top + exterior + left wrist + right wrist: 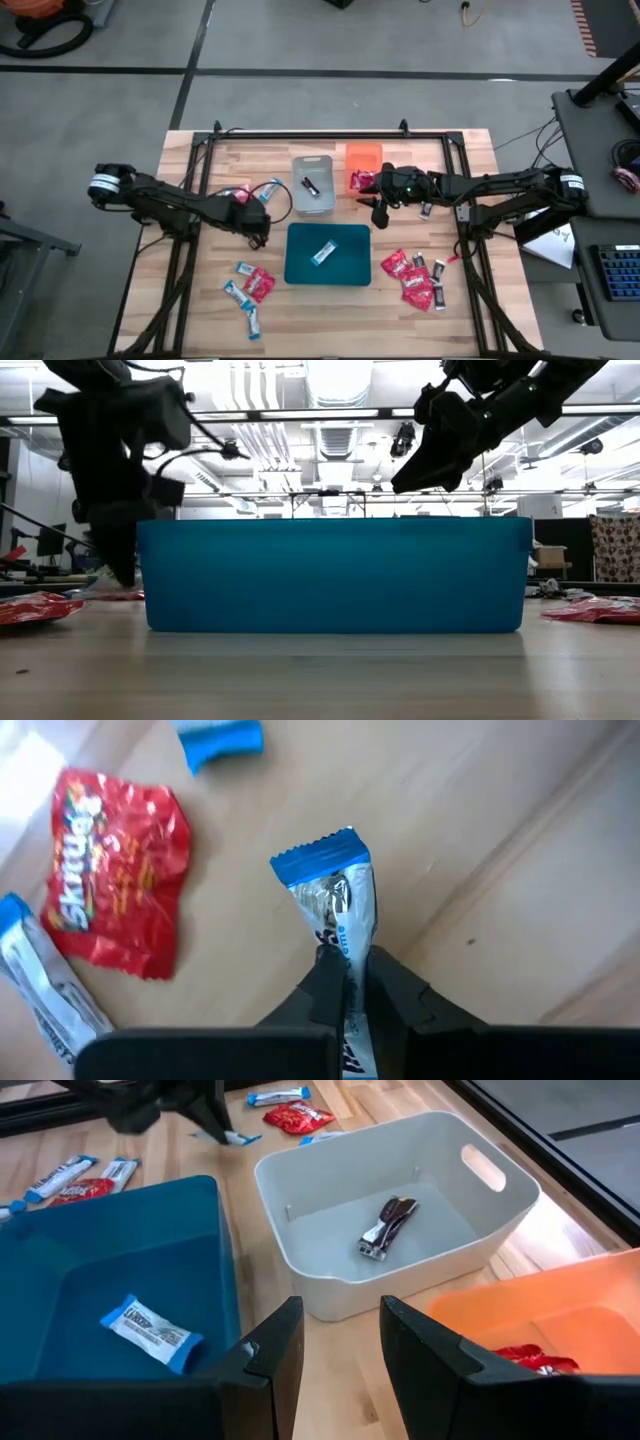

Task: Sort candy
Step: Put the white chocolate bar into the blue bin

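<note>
Next, my left gripper will hand the blue-and-white bar to my right gripper, which will then drop it into the blue tray (pixel 316 235).
My left gripper (pixel 346 982) is shut on a blue-and-white candy bar (pixel 335 895) over the wood at the table's left (pixel 262 238), left of the blue tray (pixel 300 262). A red packet (pixel 120 870) and other blue-and-white bars (pixel 40 975) lie flat on the wood beside it. My right gripper (pixel 340 1345) hangs open with nothing between its fingers, above the gap between the blue tray (pixel 215 1250) and the orange tray (pixel 300 1250). The grey tray holds a dark mini bar (pixel 386 1226), the blue tray a blue-and-white bar (pixel 150 1330), the orange tray (pixel 600 1295) a red packet (pixel 530 1360). My left gripper pinches the blue-and-white bar between its two fingers, on the silver part (pixel 352 942) behind its blue crimped end (pixel 320 860). The fingers point steeply down from above, and the bar lies about level across them, its blue end sticking out to one side of the fingertips. Whether it is clear of the wood, I cannot tell.
Loose candy lies in a cluster at the near left (pixel 250 288), another at the near right (pixel 415 275), and a few pieces at the left by the grey tray (pixel 262 192). A black frame rail (pixel 330 133) runs along the table's far edge.
</note>
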You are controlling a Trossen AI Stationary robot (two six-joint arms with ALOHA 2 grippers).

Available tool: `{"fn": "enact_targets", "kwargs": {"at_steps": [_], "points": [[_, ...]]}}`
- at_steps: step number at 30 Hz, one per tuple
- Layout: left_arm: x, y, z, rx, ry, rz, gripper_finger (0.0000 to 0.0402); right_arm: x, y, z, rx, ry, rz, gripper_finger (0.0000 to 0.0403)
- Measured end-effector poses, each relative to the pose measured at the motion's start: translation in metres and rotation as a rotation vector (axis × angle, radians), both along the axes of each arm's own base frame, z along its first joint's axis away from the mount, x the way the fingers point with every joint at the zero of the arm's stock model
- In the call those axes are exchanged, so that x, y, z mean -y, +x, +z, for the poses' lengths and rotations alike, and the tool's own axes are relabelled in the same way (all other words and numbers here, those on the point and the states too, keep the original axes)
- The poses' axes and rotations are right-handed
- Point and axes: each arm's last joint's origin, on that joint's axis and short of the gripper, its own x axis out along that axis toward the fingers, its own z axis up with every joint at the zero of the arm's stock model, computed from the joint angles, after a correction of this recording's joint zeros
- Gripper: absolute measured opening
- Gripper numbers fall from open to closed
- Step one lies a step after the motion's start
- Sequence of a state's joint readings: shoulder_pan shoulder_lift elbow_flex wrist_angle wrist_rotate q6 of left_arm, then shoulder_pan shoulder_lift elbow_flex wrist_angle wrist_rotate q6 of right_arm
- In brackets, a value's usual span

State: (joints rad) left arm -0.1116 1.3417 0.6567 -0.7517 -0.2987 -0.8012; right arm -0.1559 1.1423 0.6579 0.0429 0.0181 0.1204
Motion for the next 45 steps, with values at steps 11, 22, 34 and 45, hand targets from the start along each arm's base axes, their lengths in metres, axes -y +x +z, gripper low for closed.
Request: {"fn": "enact_targets", "kwargs": {"at_steps": [11, 22, 34, 45], "points": [[0.009, -0.001, 0.053, 0.414, 0.028, -0.262, 0.0000, -0.004, 0.003, 0.003, 0.079, -0.026, 0.056, 0.0123], [0.019, 0.034, 0.100, 0.938, 0.245, -0.525, 0.0000, -0.024, 0.029, -0.005, 0.529, -0.179, 0.278, 0.0123], [0.027, 0.073, 0.075, 0.979, 0.330, -0.630, 0.0000, -0.029, 0.080, -0.011, 0.652, -0.191, 0.308, 0.0188], [0.030, 0.083, 0.066, 1.008, 0.315, -0.648, 0.0000, -0.031, 0.099, -0.018, 0.646, -0.096, 0.436, 0.0226]]}}
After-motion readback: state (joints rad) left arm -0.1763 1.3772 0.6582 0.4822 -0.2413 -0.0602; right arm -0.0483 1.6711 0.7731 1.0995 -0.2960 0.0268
